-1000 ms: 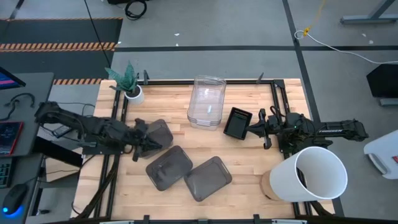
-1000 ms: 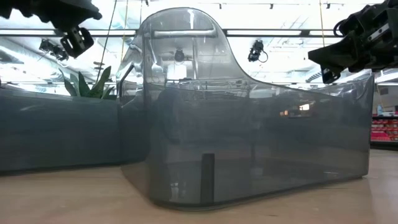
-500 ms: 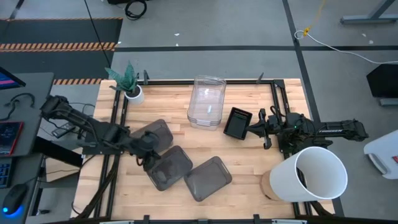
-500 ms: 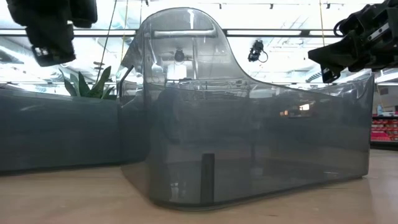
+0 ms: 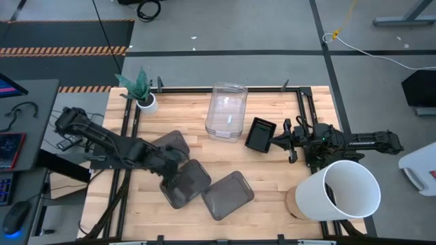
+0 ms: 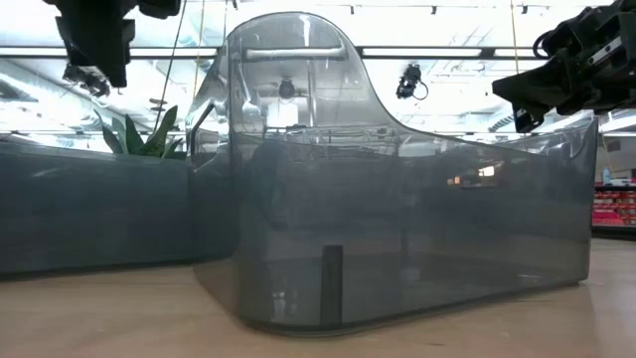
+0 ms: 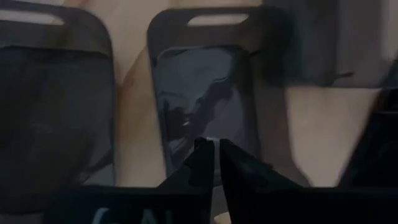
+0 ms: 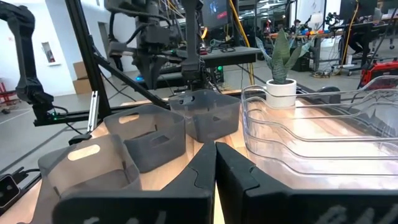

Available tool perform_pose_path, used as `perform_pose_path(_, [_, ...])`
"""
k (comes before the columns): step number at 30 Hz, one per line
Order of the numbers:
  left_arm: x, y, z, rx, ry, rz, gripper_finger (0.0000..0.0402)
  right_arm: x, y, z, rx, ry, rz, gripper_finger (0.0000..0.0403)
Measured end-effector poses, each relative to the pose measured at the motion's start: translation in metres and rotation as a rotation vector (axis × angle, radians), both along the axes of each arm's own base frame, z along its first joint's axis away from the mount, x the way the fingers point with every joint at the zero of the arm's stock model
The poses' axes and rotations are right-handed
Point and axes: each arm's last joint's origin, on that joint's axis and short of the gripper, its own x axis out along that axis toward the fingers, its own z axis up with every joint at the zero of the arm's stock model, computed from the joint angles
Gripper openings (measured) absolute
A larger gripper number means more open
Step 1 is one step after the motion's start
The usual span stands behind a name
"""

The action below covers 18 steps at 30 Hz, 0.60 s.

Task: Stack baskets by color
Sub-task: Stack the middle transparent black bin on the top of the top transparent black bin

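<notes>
My left gripper is to grab the middle grey basket next, by its long side [image 5: 178, 170] [image 7: 160, 121] that faces the grey basket nearest my left arm's base.
Three smoky grey baskets lie open side up on the table's left half: one at the far left [image 5: 172, 143], a middle one [image 5: 185, 182] and a near one [image 5: 228, 194]. A stack of clear baskets [image 5: 226, 111] stands at the far middle, and a black perforated basket [image 5: 260, 134] lies beside it. My left gripper [image 5: 178, 164] hangs pointing steeply down over the middle grey basket [image 7: 205, 93]. Its fingertips [image 7: 214, 149] are almost together and hold nothing. My right gripper [image 5: 283, 141] waits shut and level beside the black basket.
A large white bucket [image 5: 344, 190] stands upright at the near right corner. A small white plant pot [image 5: 145, 102] stands at the far left corner. A black frame rail [image 5: 129, 122] runs along the table's left side. Bare wood shows near the table's middle [image 5: 272, 177].
My left gripper has swung from beside the far-left grey basket toward the table's right, out over the middle grey basket. It has also sunk a little and tipped to point steeply downward. The baskets have stayed where they were.
</notes>
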Motion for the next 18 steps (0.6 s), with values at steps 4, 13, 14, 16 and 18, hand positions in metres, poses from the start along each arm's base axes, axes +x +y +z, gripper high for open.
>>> perform_pose_path(4, [0.005, -0.002, -0.012, 0.037, 0.077, 0.000, 0.0059, 0.000, 0.000, 0.000, 0.000, 0.000, 0.000, 0.0012])
perform_pose_path(13, [0.017, 0.007, -0.026, -0.008, 0.160, 0.072, 0.0161, 0.000, 0.000, 0.000, 0.000, 0.000, 0.000, 0.0012])
perform_pose_path(14, [0.018, 0.009, -0.025, -0.024, 0.163, 0.097, 0.0169, 0.000, 0.000, 0.000, 0.000, 0.000, 0.001, 0.0012])
perform_pose_path(16, [0.019, 0.012, -0.026, -0.040, 0.168, 0.130, 0.0179, 0.000, 0.000, 0.000, 0.000, 0.000, 0.000, 0.0012])
perform_pose_path(18, [0.019, 0.014, -0.026, -0.041, 0.170, 0.142, 0.0182, 0.000, 0.000, 0.000, 0.000, 0.000, 0.000, 0.0013])
